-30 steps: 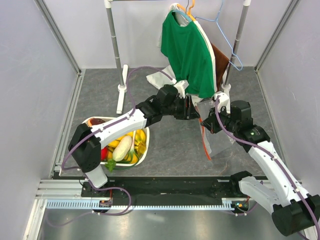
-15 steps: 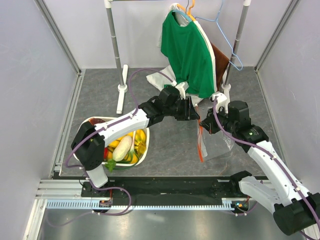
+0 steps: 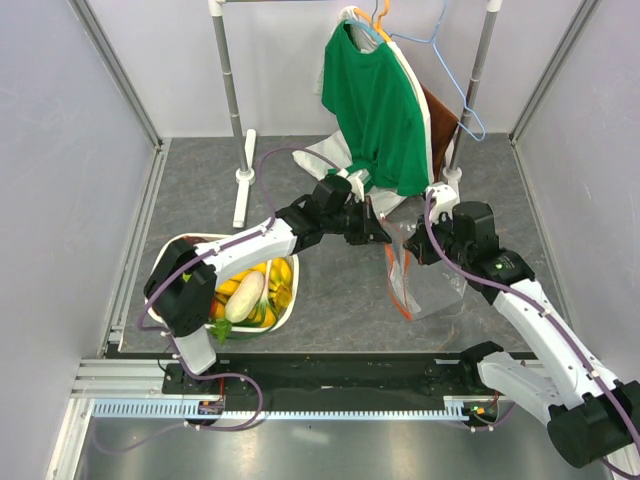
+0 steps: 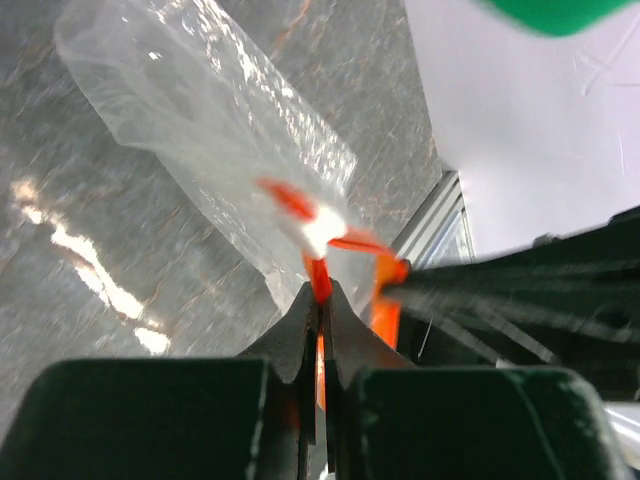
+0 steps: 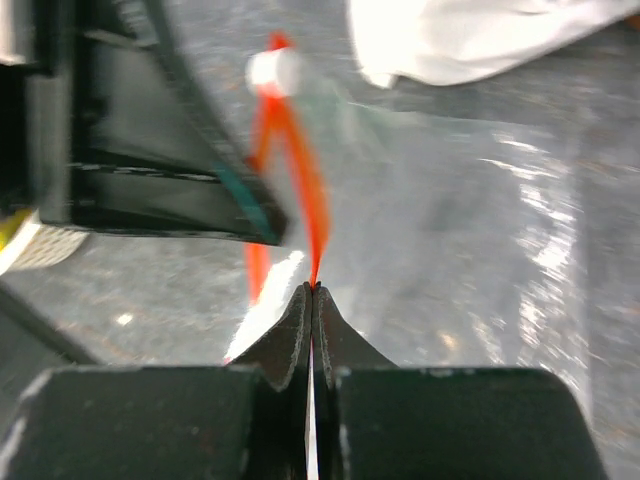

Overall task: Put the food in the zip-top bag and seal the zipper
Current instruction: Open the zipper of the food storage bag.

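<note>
I hold the zipper close to its white slider with my right gripper, so I need to take the zipper farther [image 3: 405,273] along to spread the bag's opening for the food.
The clear zip-top bag [image 3: 432,282] hangs above the table at centre right, held by both arms. Its orange-red zipper [image 3: 393,285] runs down the bag's left side. My left gripper [image 3: 382,228] is shut on the zipper [image 4: 320,278], with the bag [image 4: 200,110] hanging beyond it. My right gripper [image 3: 418,245] is shut on the zipper [image 5: 312,215] too; the bag [image 5: 470,220] shows behind it. The food [image 3: 250,292], yellow bananas, a white radish and red pieces, lies in the white basket [image 3: 287,312] at the left.
A clothes rack [image 3: 228,80] with a green shirt [image 3: 378,105] and hangers stands at the back. A white cloth [image 3: 322,158] lies on the table under the shirt. The rack's foot [image 3: 243,180] stands left of centre.
Both grippers have moved down with the bag. The bag has shifted slightly left, and the two edges of its zipper strip have parted.
</note>
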You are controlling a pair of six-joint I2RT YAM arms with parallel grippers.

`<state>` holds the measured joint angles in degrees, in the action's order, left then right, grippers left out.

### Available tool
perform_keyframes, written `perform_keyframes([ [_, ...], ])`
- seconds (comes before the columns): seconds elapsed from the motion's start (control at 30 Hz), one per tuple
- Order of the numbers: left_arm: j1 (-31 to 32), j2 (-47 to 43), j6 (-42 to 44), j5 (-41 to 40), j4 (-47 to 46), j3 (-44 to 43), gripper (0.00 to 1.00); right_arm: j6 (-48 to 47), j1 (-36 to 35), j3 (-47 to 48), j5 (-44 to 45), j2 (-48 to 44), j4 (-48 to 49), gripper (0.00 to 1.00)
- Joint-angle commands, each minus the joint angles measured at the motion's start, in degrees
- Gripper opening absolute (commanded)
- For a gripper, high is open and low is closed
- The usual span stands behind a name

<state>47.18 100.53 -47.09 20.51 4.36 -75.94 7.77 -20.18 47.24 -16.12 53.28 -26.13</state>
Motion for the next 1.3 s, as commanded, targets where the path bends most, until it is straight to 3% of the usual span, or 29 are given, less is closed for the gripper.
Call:
perform_keyframes([
  [0.0, -2.52, -4.11, -3.44, 4.71, -1.9, 3.51, 0.02, 0.85, -0.12, -0.05, 13.7, 0.95, 1.78, 0.0],
  [0.1, -3.23, -5.43, -3.97, 6.99, -1.9, 4.92, 0.02, -0.03, -0.12, 1.0, 19.36, 2.53, 1.78, 0.01],
  [0.17, -3.5, -5.61, -5.29, 7.96, -1.99, 5.45, 0.02, -0.38, -0.12, 1.44, 17.1, 3.32, 2.31, 0.17],
  [0.27, -3.58, -5.17, -7.22, 7.96, -3.3, 5.8, 0.02, -1.79, -0.12, 0.93, 6.04, 3.59, 2.31, 0.37],
  [0.37, -3.58, -4.03, -9.5, 8.05, -5.92, 5.72, 0.02, -1.27, -0.21, -0.92, 2.5, 2.8, 3.54, 0.47],
  [0.53, -3.67, -2.97, -11.0, 8.23, -7.08, 5.1, 0.02, -1.35, -0.56, -2.77, 1.0, 2.53, 3.46, 0.53],
  [0.63, -3.85, -2.8, -11.97, 8.67, -8.05, 4.66, 0.02, -1.7, -1.34, -3.56, 1.7, 3.49, 2.58, 0.53],
  [0.77, -4.11, -3.06, -12.5, 9.02, -9.19, 4.66, 0.02, -1.27, -2.05, -4.88, 4.42, 3.42, 2.4, 0.34],
  [0.87, -5.16, -3.85, -12.06, 10.42, -10.42, 5.97, 0.02, -0.92, -2.05, -4.71, 6.53, 2.27, 1.44, 0.31],
  [1.0, -7.36, -5.34, -9.52, 14.36, -10.25, 8.26, 0.02, -0.65, -2.05, -4.35, 6.8, 0.08, 0.2, 0.31],
  [1.17, -8.77, -5.26, -3.29, 18.77, -6.48, 8.36, 0.02, -0.21, -2.05, -1.99, 9.61, 1.56, -1.02, 0.16],
  [1.2, -8.68, -5.17, -2.57, 19.21, -6.03, 8.27, 0.02, 0.22, -2.05, -1.55, 9.18, 2.35, -1.03, 0.15],
  [1.27, -8.6, -4.82, -1.26, 19.82, -5.24, 7.92, 0.02, 0.23, -2.05, -0.84, 7.6, 2.97, -0.51, 0.22],
])
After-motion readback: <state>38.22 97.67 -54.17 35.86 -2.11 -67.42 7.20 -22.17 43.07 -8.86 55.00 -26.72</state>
